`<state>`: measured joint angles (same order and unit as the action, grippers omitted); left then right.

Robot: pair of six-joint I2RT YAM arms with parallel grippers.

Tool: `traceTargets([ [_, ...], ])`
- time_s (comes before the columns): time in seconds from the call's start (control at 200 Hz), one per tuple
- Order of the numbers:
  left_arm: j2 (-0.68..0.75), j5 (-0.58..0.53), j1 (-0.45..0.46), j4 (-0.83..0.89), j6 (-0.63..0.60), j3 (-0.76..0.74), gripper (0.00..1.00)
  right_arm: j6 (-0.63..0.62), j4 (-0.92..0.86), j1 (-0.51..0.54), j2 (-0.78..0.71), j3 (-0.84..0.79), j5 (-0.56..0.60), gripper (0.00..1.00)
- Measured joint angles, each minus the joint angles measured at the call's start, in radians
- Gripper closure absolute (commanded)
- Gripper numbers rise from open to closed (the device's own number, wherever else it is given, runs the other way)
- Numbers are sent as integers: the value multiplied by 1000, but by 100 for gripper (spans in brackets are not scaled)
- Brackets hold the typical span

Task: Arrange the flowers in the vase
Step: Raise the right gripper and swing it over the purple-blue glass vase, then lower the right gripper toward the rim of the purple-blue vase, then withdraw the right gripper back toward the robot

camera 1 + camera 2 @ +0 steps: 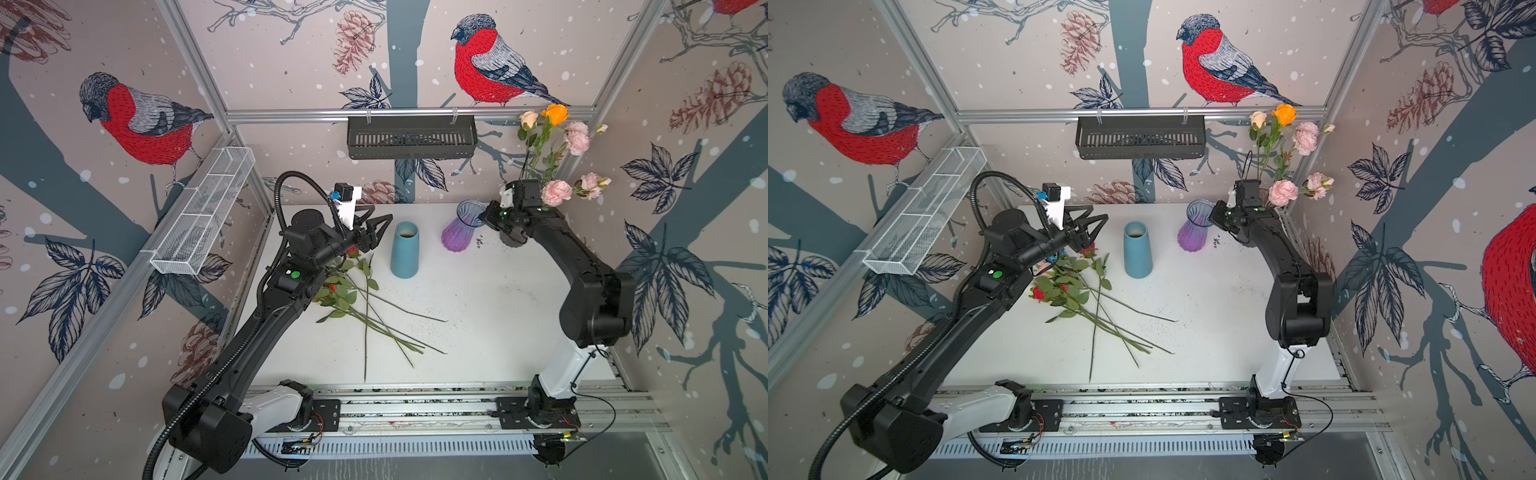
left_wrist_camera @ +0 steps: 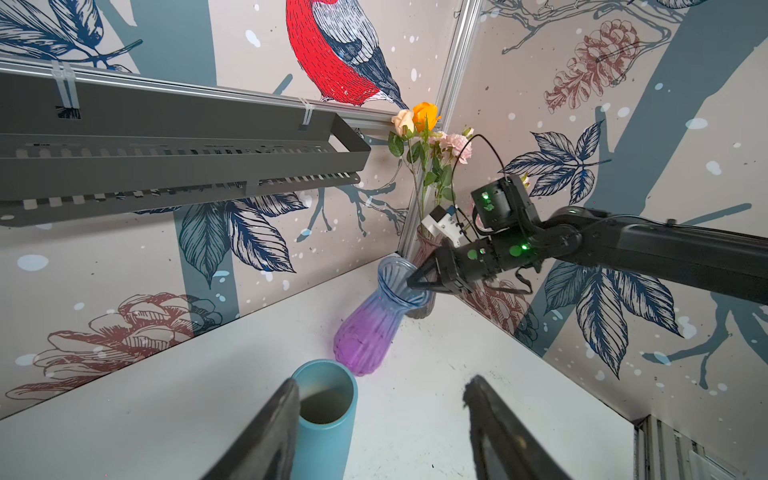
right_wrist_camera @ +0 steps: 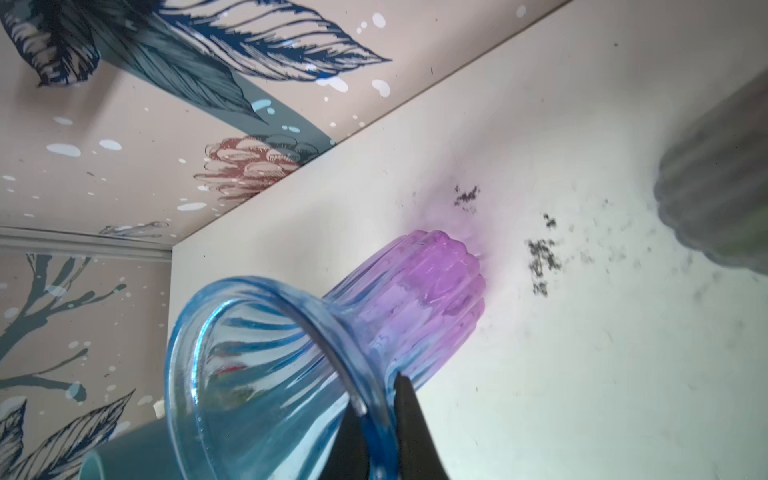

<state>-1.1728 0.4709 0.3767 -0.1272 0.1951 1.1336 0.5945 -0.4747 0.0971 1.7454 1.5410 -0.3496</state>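
Next, my right gripper lets go of the blue-to-purple glass vase on the bare table (image 1: 447, 304) beside the flower stems' cut ends. The vase now leans toward that gripper.
Several green-stemmed flowers (image 1: 345, 291) (image 1: 1073, 286) with red heads lie loose on the white table's left side. My left gripper (image 1: 380, 226) (image 1: 1096, 220) (image 2: 382, 384) hovers open above their heads, next to a teal vase (image 1: 405, 253) (image 2: 328, 415), holding nothing. My right gripper (image 1: 484, 218) (image 2: 411, 284) (image 3: 376, 395) is shut on the rim of a blue-to-purple glass vase (image 1: 459, 237) (image 1: 1192, 237) (image 3: 415, 299), one finger inside the mouth and one outside. That vase leans toward the gripper. Cream, orange and pink flowers (image 1: 552, 158) (image 2: 419, 124) stand in a glass vase (image 2: 428, 245) in the back right corner.
A black slotted basket (image 1: 411, 137) hangs on the back rail. A white wire basket (image 1: 203, 212) runs along the left wall. Dark crumbs (image 3: 540, 262) speckle the table beside the purple vase. The arms' mounting rail (image 1: 415, 409) borders the table's front edge.
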Motion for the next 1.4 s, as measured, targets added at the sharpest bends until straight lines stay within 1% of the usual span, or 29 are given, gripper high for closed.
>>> traceTargets([
  [0.13,2,0,-1,0,0,0,36,-1,-61,28,-187,-132,31,98],
  [0.27,2,-1,-1,0,-1,0,36,-19,-90,117,-369,-226,61,98],
  [0.355,2,-2,-1,0,-1,0,36,-22,-123,179,-430,-256,70,98],
  [0.485,2,-3,-1,1,-1,0,36,-30,-214,242,-460,-275,71,98],
  [0.6,2,-4,-1,1,-1,0,36,-48,-282,272,-460,-278,80,98],
  [0.906,-6,-5,-1,1,-1,-2,36,-75,-318,274,-398,-279,64,92],
  [0.956,-8,-5,-1,1,-1,-2,36,-75,-309,271,-389,-279,53,89],
  [1.011,-9,-5,-1,2,-1,-2,36,-76,-300,269,-382,-278,39,82],
  [1.046,-9,-5,-1,1,-1,-2,36,-78,-295,269,-378,-277,34,76],
  [1.131,-9,-5,-1,1,-2,-2,36,-88,-287,262,-372,-276,25,57],
  [1.171,-9,-5,-1,2,-2,-2,36,-98,-286,254,-371,-272,24,52],
  [1.276,-8,-9,-1,1,-1,-2,36,-101,-280,227,-377,-257,26,45],
  [1.401,1,-29,-1,-2,0,-16,36,-104,-272,194,-449,-238,52,44],
])
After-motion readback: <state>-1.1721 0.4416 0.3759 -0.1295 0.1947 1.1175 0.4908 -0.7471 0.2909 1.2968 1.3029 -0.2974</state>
